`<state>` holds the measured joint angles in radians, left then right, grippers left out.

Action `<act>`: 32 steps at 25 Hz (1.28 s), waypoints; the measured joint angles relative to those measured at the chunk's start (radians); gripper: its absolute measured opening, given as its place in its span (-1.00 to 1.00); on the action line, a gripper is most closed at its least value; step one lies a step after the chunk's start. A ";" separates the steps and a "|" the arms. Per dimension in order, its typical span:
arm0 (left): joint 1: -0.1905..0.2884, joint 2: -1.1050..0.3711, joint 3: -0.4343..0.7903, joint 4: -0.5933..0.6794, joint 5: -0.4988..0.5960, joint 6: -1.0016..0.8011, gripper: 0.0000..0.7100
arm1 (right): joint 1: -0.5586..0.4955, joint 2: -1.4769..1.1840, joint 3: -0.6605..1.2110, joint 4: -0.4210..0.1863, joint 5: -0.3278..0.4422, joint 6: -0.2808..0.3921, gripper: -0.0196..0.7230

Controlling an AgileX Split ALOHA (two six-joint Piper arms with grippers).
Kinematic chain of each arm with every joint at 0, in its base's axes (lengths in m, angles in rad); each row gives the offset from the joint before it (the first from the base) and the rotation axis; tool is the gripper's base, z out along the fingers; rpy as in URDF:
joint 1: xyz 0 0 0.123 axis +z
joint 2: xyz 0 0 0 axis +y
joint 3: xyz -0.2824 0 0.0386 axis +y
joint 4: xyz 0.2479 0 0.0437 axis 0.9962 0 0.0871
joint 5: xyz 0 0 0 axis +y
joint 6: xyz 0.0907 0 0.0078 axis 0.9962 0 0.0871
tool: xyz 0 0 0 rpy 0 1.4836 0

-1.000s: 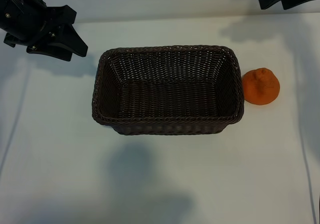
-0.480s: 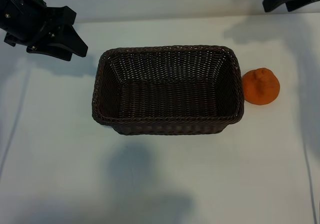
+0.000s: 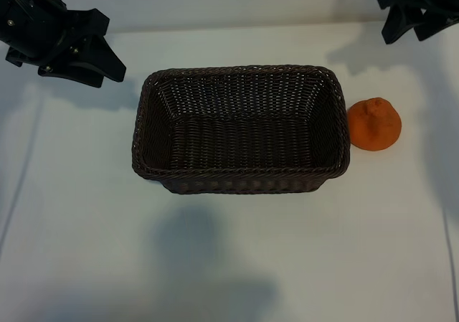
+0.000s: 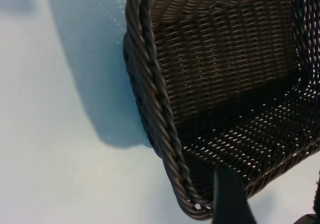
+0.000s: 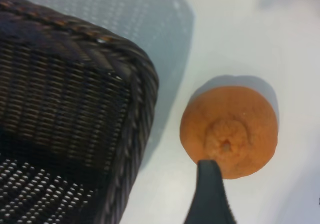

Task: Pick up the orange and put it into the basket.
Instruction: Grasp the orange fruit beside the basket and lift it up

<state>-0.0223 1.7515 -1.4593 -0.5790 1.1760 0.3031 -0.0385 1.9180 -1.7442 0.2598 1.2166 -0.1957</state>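
Observation:
Next, the right gripper moves down to the orange beside the basket and closes around the raised bump on its top (image 3: 376, 108) (image 5: 226, 140).
The orange (image 3: 374, 124) lies on the white table just right of the basket (image 3: 240, 69), close to its right wall but apart from it. The dark-brown wicker basket is empty. My right gripper (image 3: 403, 19) hovers at the far right corner, beyond the orange and well above it, open with nothing between its fingers. In the right wrist view the orange (image 5: 235, 124) shows past one black finger (image 5: 210, 199), beside the basket's corner (image 5: 137, 84). My left gripper (image 3: 113, 46) is parked open at the far left, off the basket's left end.
White tabletop (image 3: 229, 257) spreads in front of the basket and on both sides. The left wrist view shows the basket's braided rim (image 4: 155, 109) and one black finger (image 4: 227, 196) over its near corner.
The right gripper has come a little farther into view, moving nearer to the orange. The left arm, the basket and the orange have not moved.

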 joint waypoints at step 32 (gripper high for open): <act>0.000 0.000 0.000 0.000 0.000 0.005 0.25 | 0.000 0.077 0.000 -0.034 0.002 -0.068 0.40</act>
<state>-0.0223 1.7515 -1.4593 -0.5790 1.1760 0.3085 -0.0385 1.9947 -1.7442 0.2261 1.2185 -0.2641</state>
